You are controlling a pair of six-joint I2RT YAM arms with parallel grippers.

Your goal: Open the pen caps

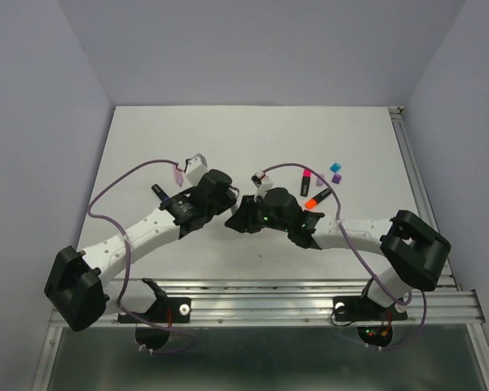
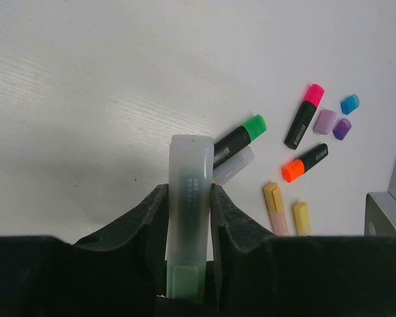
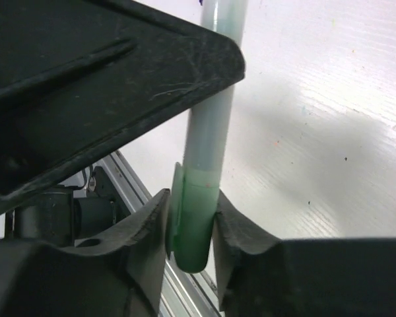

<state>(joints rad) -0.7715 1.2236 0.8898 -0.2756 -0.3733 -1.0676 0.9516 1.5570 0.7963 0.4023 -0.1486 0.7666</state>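
Note:
I should use my left gripper to put the pale green highlighter down between the dark pen and the pink translucent pen (image 1: 166, 187).
A pale green translucent highlighter (image 2: 190, 175) stands between the fingers of my left gripper (image 2: 189, 198), which is shut on its barrel. Its green pen cap (image 3: 195, 224), still seated on the barrel (image 3: 208, 132), is pinched from both sides by my right gripper (image 3: 191, 211). In the top view the left gripper (image 1: 226, 204) and right gripper (image 1: 243, 213) meet mid-table, hiding the pen. Loose pen caps lie to the right: blue (image 2: 350, 104), purple (image 2: 342, 128), lilac (image 2: 325, 121); a yellow (image 2: 301, 218) highlighter lies there too.
Capped black highlighters lie nearby: green (image 2: 237, 137), pink (image 2: 303, 115), orange (image 2: 305, 162). A peach pen (image 2: 275, 208) and a clear barrel (image 2: 234, 165) lie beside them. A dark pen (image 1: 159, 191) lies at the left. The aluminium rail (image 3: 178, 290) runs along the near edge.

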